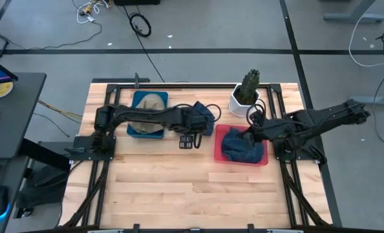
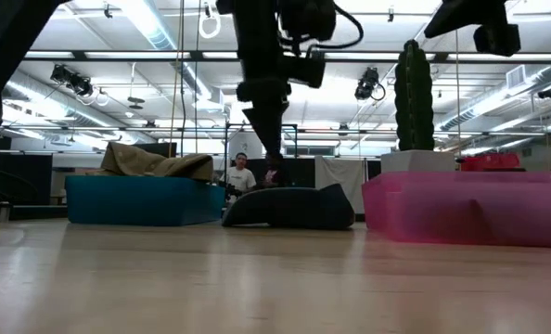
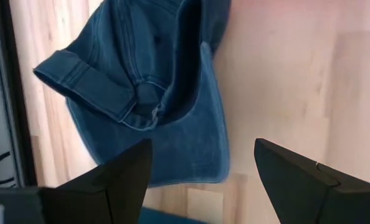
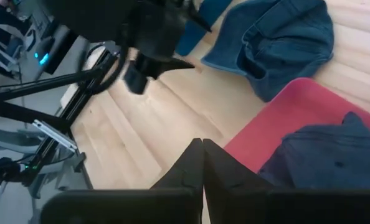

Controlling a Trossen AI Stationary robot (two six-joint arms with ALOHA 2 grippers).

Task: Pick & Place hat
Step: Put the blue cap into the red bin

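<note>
The near-side corner [image 1: 197, 133] [image 3: 215, 165] of the blue denim cap, at the end closest to the blue bin, will be grasped by my left gripper.
A blue denim cap [image 1: 207, 114] lies upside-down on the table, its strap and inside showing in the left wrist view [image 3: 160, 93]. In the low view the cap [image 2: 289, 206] rests flat between the two bins. My left gripper [image 3: 203, 148] is open and hangs above the cap, pointing down [image 2: 272, 148], with a finger to either side and touching nothing. My right gripper [image 4: 202, 155] is shut and empty, raised over the red bin [image 1: 219, 154], which holds a dark blue hat [image 1: 242, 145].
A blue bin [image 1: 132, 129] at the far left holds a tan hat [image 1: 150, 102]. A cactus in a white pot [image 1: 245, 97] stands behind the red bin. Bare wood spreads across the table's near half [image 1: 192, 188]. A person shows far off in the low view [image 2: 241, 176].
</note>
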